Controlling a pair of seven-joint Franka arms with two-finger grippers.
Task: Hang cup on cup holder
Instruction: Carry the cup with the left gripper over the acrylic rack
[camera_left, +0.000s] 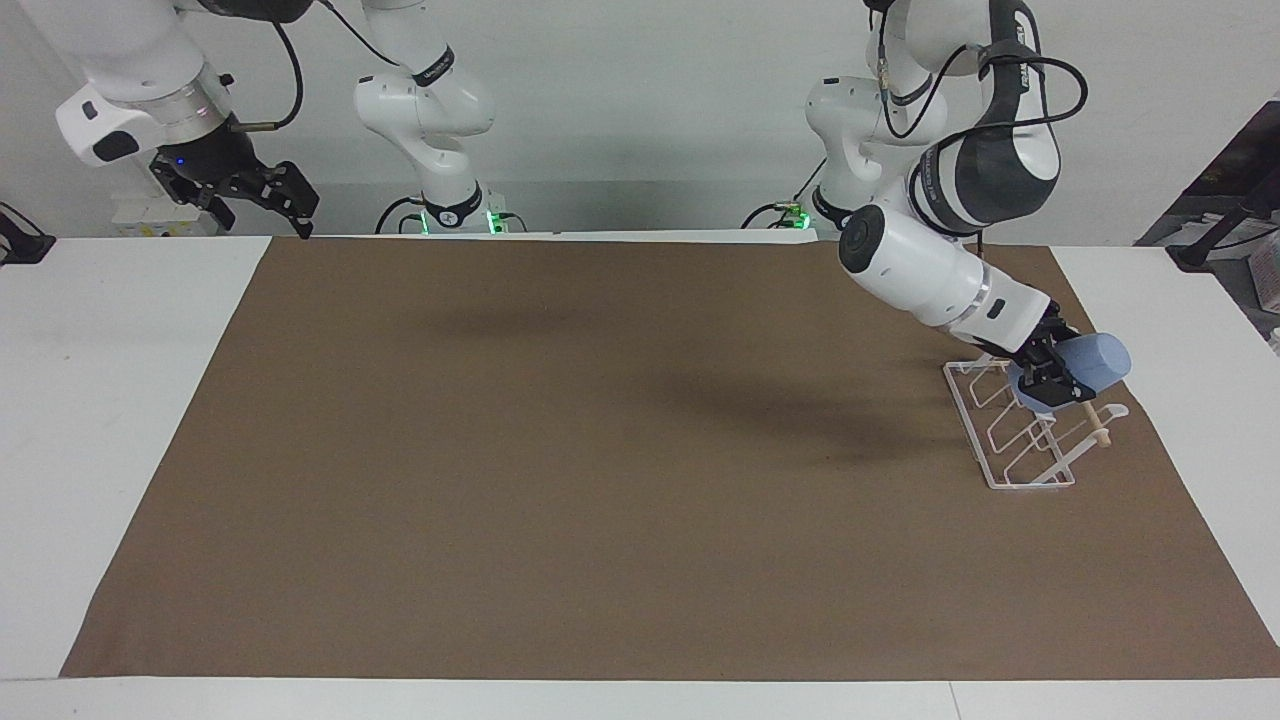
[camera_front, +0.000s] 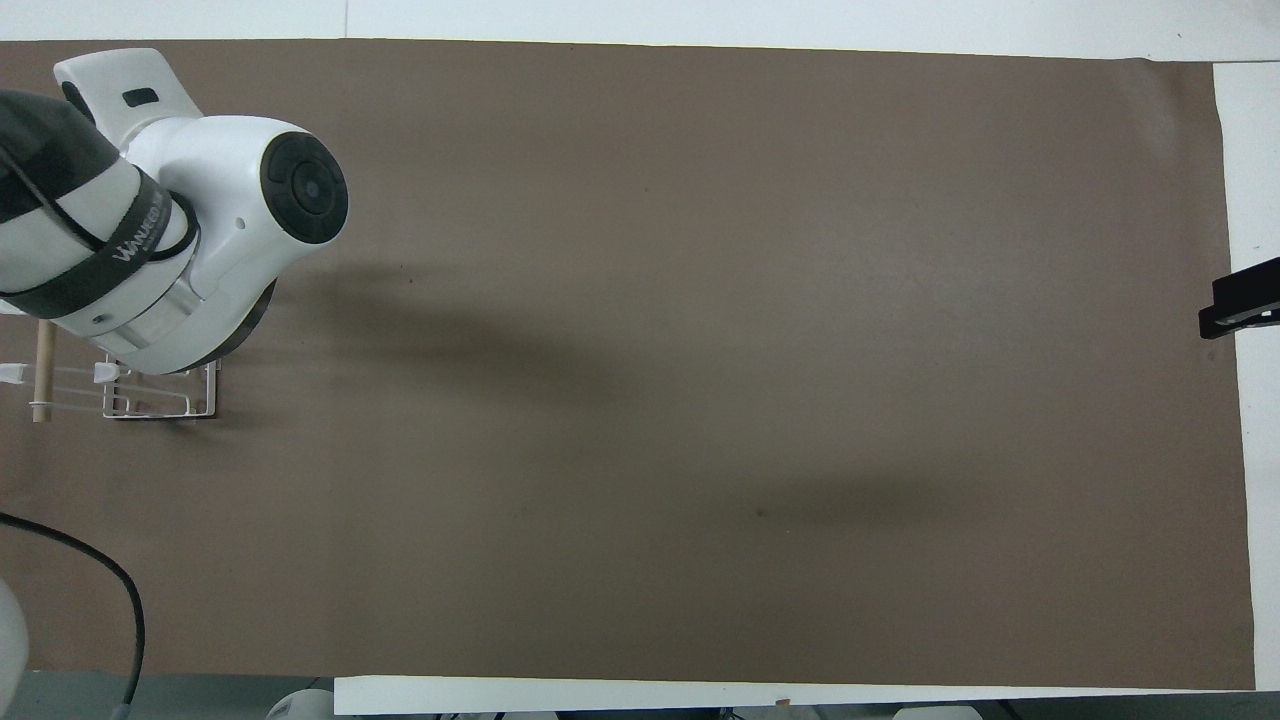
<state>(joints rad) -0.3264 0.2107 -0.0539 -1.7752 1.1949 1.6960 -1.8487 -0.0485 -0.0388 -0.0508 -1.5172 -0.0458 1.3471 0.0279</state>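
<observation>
I should use my left gripper to release the light-blue cup onto the cup holder's end pegs (camera_front: 166, 258), which are beneath the white arm.
The light-blue cup (camera_left: 1092, 362) lies tilted over the upper prongs of the white wire cup holder (camera_left: 1008, 445), next to its wooden rod (camera_left: 1098, 427). My left gripper (camera_left: 1050, 375) is shut on the cup, with the arm slanting down over the rack. I cannot tell whether a prong is inside the cup. In the overhead view the left arm hides the cup and the left gripper; only part of the cup holder (camera_front: 160, 400) and its rod (camera_front: 42, 365) show. My right gripper (camera_left: 250, 195) is open and empty, waiting raised at the right arm's end of the table.
A brown mat (camera_left: 600, 450) covers most of the white table (camera_left: 120, 400). The cup holder stands near the mat's edge at the left arm's end. A tip of the right gripper (camera_front: 1238, 300) shows at the overhead view's edge.
</observation>
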